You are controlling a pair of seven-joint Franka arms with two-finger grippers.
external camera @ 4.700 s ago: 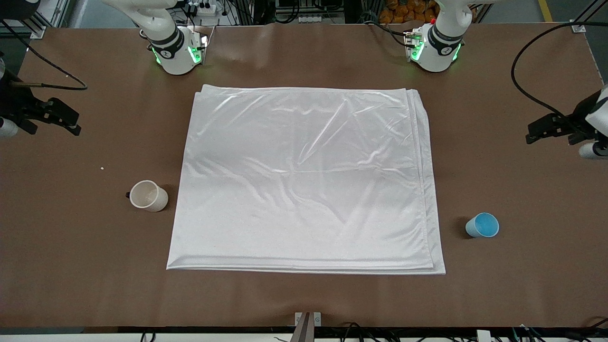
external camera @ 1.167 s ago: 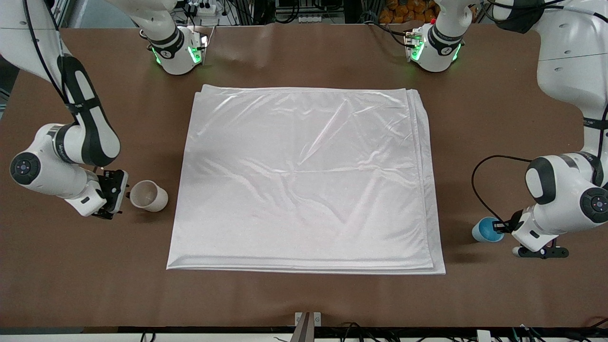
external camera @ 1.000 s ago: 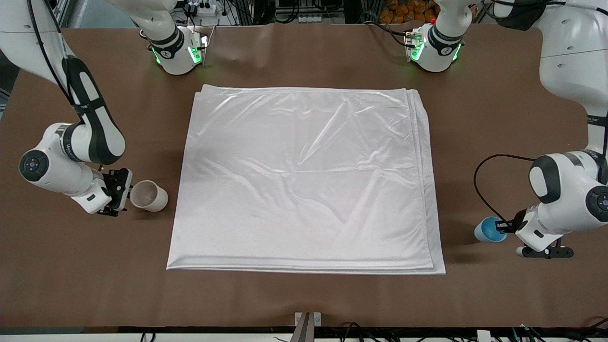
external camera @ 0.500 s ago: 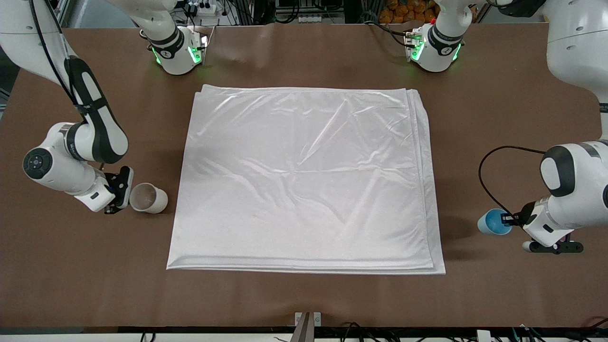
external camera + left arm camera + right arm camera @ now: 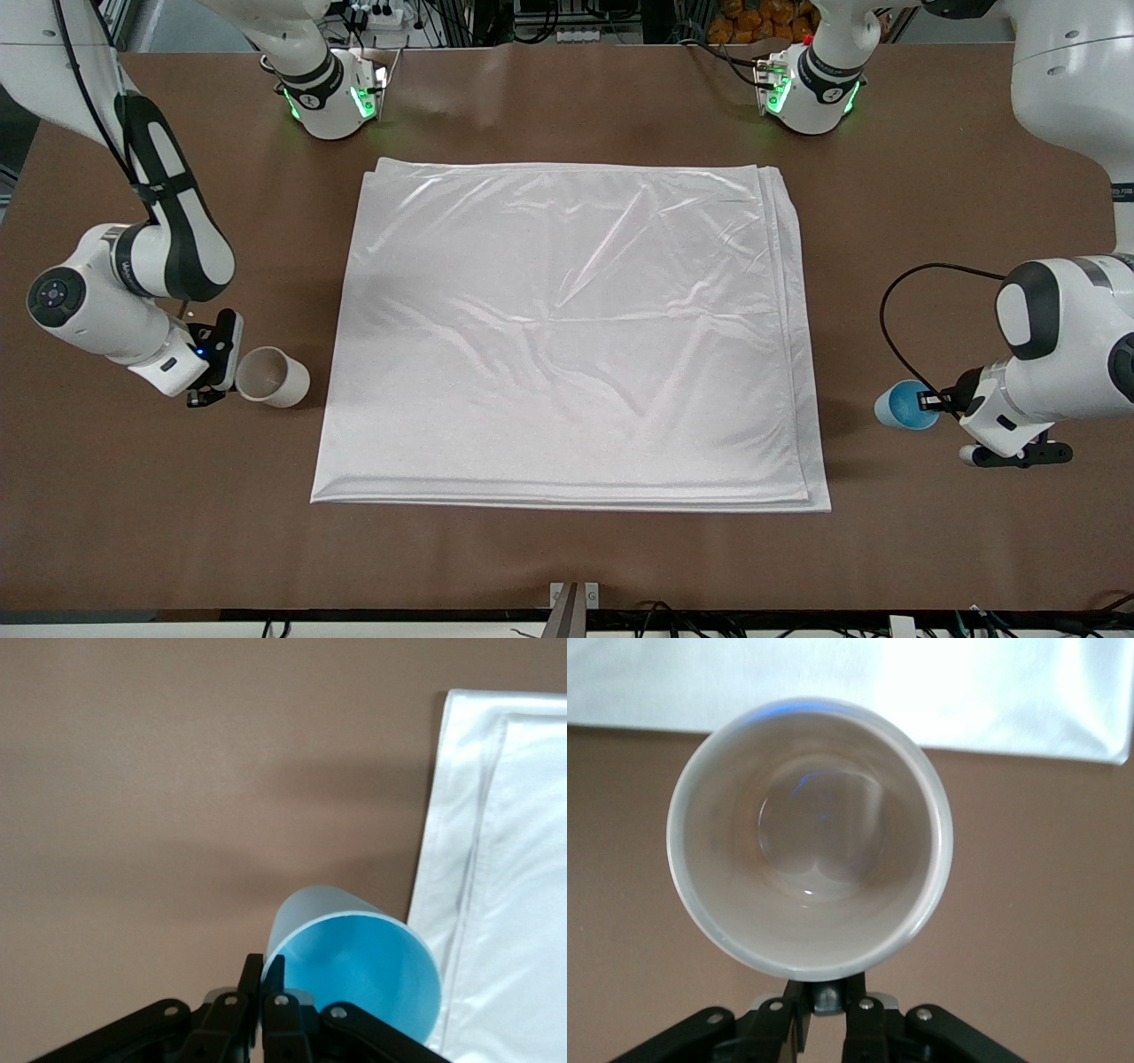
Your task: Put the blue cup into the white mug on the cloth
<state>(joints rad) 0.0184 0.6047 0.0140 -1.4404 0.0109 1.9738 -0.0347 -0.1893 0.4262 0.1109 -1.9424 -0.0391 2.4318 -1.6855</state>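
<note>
I need to use my right gripper to set the white mug down on the middle of the cloth point(image 5: 563, 334), next to the long slanting crease.
The white mug point(image 5: 272, 377) is beside the cloth point(image 5: 567, 328), toward the right arm's end of the table. My right gripper point(image 5: 223, 359) is shut on the mug's small dark handle. In the right wrist view the mug point(image 5: 811, 837) fills the frame, and the handle sits between my right gripper's point(image 5: 827, 994) fingers. The blue cup point(image 5: 904, 405) is tilted just off the cloth's edge toward the left arm's end. My left gripper point(image 5: 932, 400) is shut on its rim. The left wrist view shows the cup point(image 5: 354, 966) with its wall pinched in my left gripper point(image 5: 263, 973).
The cloth lies folded in layers across the middle of the brown table point(image 5: 567, 558). Its edge shows in the left wrist view point(image 5: 505, 859) and in the right wrist view point(image 5: 833, 682). Both arm bases point(image 5: 328, 97) stand along the table's edge farthest from the front camera.
Both arms came in and closed on the cups. In the last half second my left gripper carried the blue cup a little toward the cloth, and the mug shifted slightly with my right gripper.
</note>
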